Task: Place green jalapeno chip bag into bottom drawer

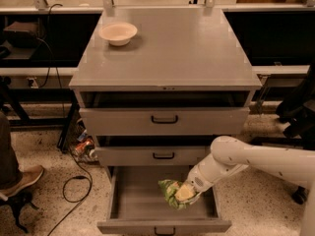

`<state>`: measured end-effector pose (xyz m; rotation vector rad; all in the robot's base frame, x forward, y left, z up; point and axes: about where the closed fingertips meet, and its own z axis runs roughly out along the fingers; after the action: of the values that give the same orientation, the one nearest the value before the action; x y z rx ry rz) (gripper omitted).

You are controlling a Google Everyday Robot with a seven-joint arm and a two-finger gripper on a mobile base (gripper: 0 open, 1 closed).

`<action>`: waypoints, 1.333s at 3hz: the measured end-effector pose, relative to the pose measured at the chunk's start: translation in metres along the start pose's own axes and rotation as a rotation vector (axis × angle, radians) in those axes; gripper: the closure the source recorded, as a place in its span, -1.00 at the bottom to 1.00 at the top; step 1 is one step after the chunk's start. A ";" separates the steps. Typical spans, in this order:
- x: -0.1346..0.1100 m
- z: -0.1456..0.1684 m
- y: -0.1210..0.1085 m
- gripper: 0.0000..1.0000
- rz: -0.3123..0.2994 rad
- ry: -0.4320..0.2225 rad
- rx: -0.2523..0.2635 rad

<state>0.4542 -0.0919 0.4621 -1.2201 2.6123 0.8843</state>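
Note:
Next, I release the green jalapeno chip bag on the bottom drawer's grey bottom, straight (166, 192) behind its dark handle.
The green jalapeno chip bag (173, 193) is crumpled, with a yellow patch showing, and hangs over the right part of the open bottom drawer (142, 203). My gripper (188, 192) comes in from the right on a white arm and is shut on the bag, holding it just above the drawer's grey floor. The drawer is pulled out fully, its dark handle at the front edge. The two upper drawers stand slightly ajar above it.
A beige bowl (118, 33) sits at the back left of the cabinet top (187, 48). Cables and small litter (82, 149) lie on the floor left of the cabinet. A person's shoe (19, 178) is at far left. Dark shelving runs behind.

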 end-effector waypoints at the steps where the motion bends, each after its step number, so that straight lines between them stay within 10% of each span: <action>1: -0.001 0.066 -0.033 1.00 0.041 -0.113 -0.032; 4: 0.003 0.113 -0.071 1.00 0.060 -0.150 0.016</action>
<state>0.4902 -0.0662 0.3360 -1.0341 2.5431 0.9253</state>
